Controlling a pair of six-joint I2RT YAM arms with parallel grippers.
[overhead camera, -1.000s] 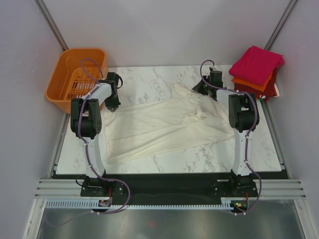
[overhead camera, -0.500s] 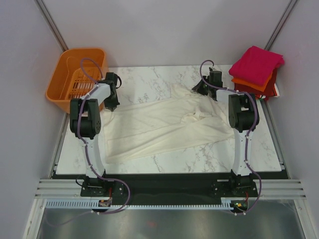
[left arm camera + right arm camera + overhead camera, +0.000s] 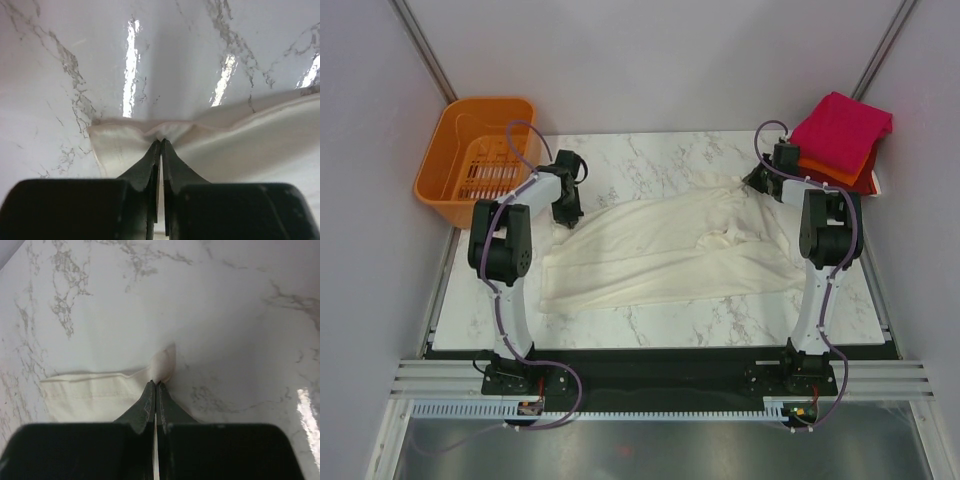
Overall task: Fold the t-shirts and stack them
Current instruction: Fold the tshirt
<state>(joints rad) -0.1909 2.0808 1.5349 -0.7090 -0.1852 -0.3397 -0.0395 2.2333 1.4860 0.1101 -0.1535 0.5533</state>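
Note:
The t-shirt's bunched far edge is pinched by my left gripper inward of the t-shirt's loose corner, so that gripper should open and take that corner (image 3: pixel 96 132) before folding the t-shirt.
The large cream-white t-shirt (image 3: pixel 665 250) lies spread across the middle of the marble table. My left gripper (image 3: pixel 567 212) is shut on its far-left edge; in the left wrist view the cloth (image 3: pixel 240 145) bunches right at the closed tips (image 3: pixel 160 141). My right gripper (image 3: pixel 757 181) is shut on the far-right corner, and in the right wrist view a small peak of hemmed cloth (image 3: pixel 90 395) pokes out past the tips (image 3: pixel 156 384). At the back right sit the folded t-shirts: magenta-pink (image 3: pixel 842 128) on top, orange (image 3: pixel 828 168) under it, dark red (image 3: pixel 869 180) lowest.
An orange slotted basket (image 3: pixel 475 160) stands on the table's back-left corner. Bare marble (image 3: pixel 640 160) lies behind the shirt, and a narrower strip (image 3: pixel 700 322) in front of it. Grey walls close in both sides.
The left gripper has shut on the shirt's edge. Both grippers have moved to the right, dragging the cream shirt with them and pulling its far edge straighter.

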